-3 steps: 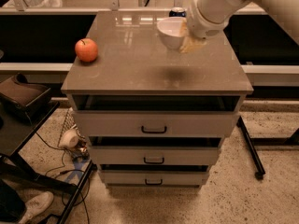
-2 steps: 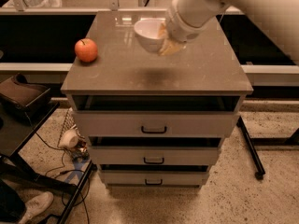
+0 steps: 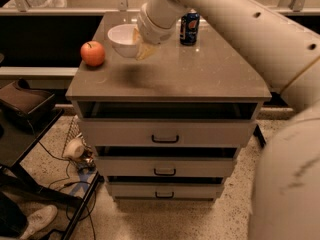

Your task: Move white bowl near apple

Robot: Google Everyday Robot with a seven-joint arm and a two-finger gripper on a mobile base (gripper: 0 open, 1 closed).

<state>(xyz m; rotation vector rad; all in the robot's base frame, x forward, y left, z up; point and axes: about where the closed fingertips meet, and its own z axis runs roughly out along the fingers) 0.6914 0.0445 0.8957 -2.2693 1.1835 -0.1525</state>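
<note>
The white bowl will go down from my gripper on the cabinet top just beside the apple (image 3: pixel 125 60), on the apple's soda can side.
The white bowl (image 3: pixel 122 39) is held in the air above the left part of the cabinet top (image 3: pixel 200 74), its shadow on the surface below it. My gripper (image 3: pixel 137 43) is shut on the bowl's right rim, with the arm reaching in from the lower right. The orange-red apple (image 3: pixel 92 53) sits on the cabinet top near its left edge, just left of and below the bowl, not touching it.
A dark blue soda can (image 3: pixel 189 28) stands at the back of the top, right of my arm. The cabinet has several drawers (image 3: pixel 165 136) below. A dark stand (image 3: pixel 22 114) and cables lie on the floor to the left.
My gripper has carried the bowl leftward across the cabinet top, from the right-centre towards the apple. The apple has not moved.
</note>
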